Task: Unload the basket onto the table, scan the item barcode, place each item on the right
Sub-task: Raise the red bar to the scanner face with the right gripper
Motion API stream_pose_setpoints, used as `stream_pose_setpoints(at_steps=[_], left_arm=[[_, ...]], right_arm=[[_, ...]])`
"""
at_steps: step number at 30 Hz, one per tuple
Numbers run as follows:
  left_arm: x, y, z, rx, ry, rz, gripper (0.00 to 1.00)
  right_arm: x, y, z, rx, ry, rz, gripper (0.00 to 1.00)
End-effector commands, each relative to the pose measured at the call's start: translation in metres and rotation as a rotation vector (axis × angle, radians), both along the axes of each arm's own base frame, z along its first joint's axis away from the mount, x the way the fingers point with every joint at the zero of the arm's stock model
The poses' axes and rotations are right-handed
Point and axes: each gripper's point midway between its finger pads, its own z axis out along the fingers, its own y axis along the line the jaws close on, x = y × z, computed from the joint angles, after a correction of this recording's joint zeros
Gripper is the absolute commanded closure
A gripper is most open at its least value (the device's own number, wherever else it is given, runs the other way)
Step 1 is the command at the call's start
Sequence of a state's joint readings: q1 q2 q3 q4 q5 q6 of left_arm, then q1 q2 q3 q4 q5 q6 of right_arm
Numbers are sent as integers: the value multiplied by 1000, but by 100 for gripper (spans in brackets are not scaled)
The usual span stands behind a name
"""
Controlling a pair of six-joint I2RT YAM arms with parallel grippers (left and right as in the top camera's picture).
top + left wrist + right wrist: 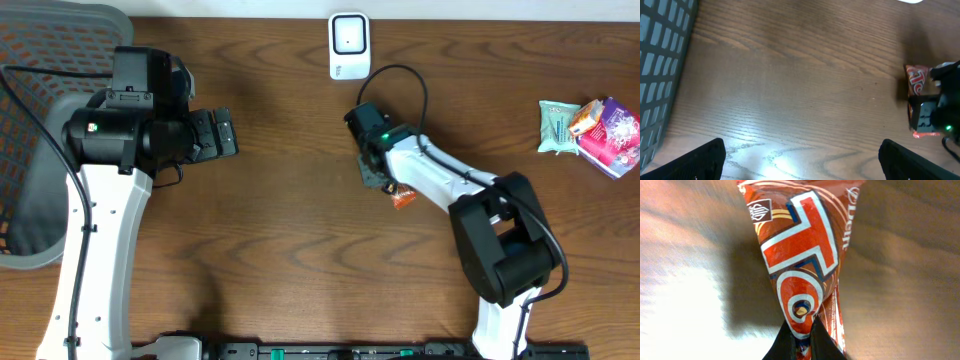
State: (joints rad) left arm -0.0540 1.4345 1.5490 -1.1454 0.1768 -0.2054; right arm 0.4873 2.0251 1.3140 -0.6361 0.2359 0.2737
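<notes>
The orange-red snack packet, now at the table's middle, will be let go by my right gripper on the wood [510, 145] beside the green packet, toward the scanner.
The item is an orange-red snack packet [800, 255] with white lettering; no barcode shows on the side facing me. My right gripper [804, 330] is shut on its lower end, pinching the wrapper between the two black fingers. In the overhead view the packet [403, 197] peeks out under the right gripper [378, 175] at the table's middle. A white scanner [348, 45] stands at the back edge, apart from the packet. My left gripper [215, 135] hovers open on the left, holding nothing. In the left wrist view the packet [916, 80] lies far right, well beyond the left gripper [802, 160].
A grey mesh basket [40, 130] fills the far left. Several other packets, a green one [556, 125] and a pink one [610, 135], lie at the right edge. The table is brown wood [280, 220].
</notes>
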Motion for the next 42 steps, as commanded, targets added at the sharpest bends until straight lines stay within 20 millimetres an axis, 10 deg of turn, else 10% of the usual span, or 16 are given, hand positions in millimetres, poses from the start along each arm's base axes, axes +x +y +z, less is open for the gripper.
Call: stream_pose_setpoints(at_steps=[1,19,24,34,42], left_arm=[[1,2,0,6,0,4,2],[1,2,0,6,0,4,2],[1,2,0,6,0,4,2],[1,2,0,7,0,3,2],[1,2,0,7,0,3,2]], right_arm=[[-10,24,-14,200,113,19,99],[168,73,199,687,-523,-47,99],[188,74,205,723,-616,-107,99],[207,68,142,726,-522,-239,99],[208,65,157,700,-522,-211,99]])
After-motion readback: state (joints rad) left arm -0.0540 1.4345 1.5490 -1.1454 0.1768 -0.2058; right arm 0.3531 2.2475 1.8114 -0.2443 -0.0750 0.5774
